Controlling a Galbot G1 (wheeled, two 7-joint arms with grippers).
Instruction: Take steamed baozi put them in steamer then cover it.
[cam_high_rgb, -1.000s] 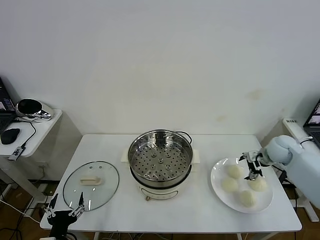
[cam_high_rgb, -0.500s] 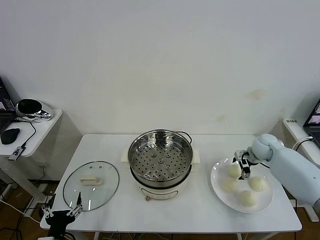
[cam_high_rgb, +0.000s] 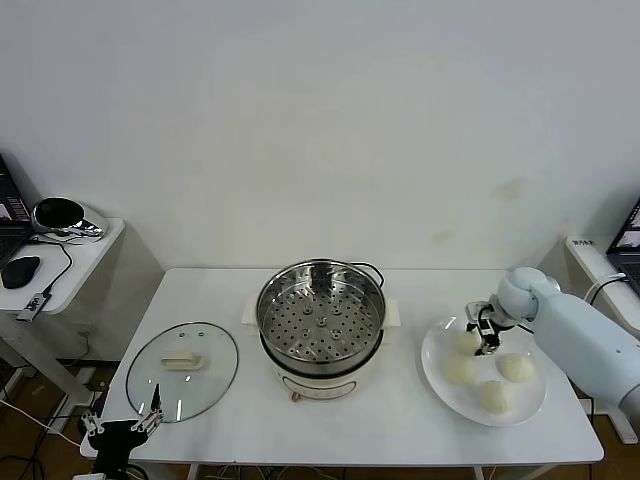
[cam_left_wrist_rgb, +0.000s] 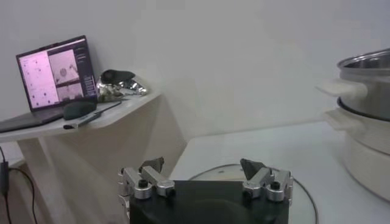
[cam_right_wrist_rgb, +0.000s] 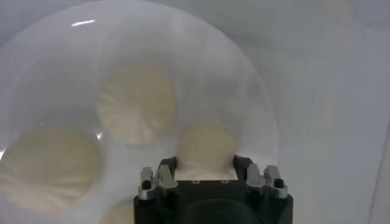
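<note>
My right gripper needs to release the baozi on the back part of the steamer's perforated tray (cam_high_rgb: 320, 294), toward the wall.
Four cream-white baozi lie on a white plate (cam_high_rgb: 431, 366) at the table's right. My right gripper (cam_high_rgb: 485, 337) is down over the bun nearest the steamer (cam_high_rgb: 464, 342). In the right wrist view this baozi (cam_right_wrist_rgb: 206, 148) is gripped between my fingers (cam_right_wrist_rgb: 167, 165), still on the plate (cam_right_wrist_rgb: 244, 91). The other buns (cam_high_rgb: 516, 367) lie beside it. The steel steamer (cam_high_rgb: 320, 325) stands mid-table with its perforated tray bare. The glass cover (cam_high_rgb: 182, 368) lies flat to its left. My left gripper (cam_high_rgb: 125, 433) is open and idle at the front left edge.
A side table (cam_high_rgb: 60, 255) with a mouse, cables and a laptop (cam_left_wrist_rgb: 52, 73) stands to the left. The steamer's side (cam_left_wrist_rgb: 365, 122) and the cover's rim (cam_left_wrist_rgb: 204, 172) show in the left wrist view. A wall runs behind the table.
My right gripper has moved left across the plate, from between the buns to over the bun nearest the steamer. The left gripper has barely moved.
</note>
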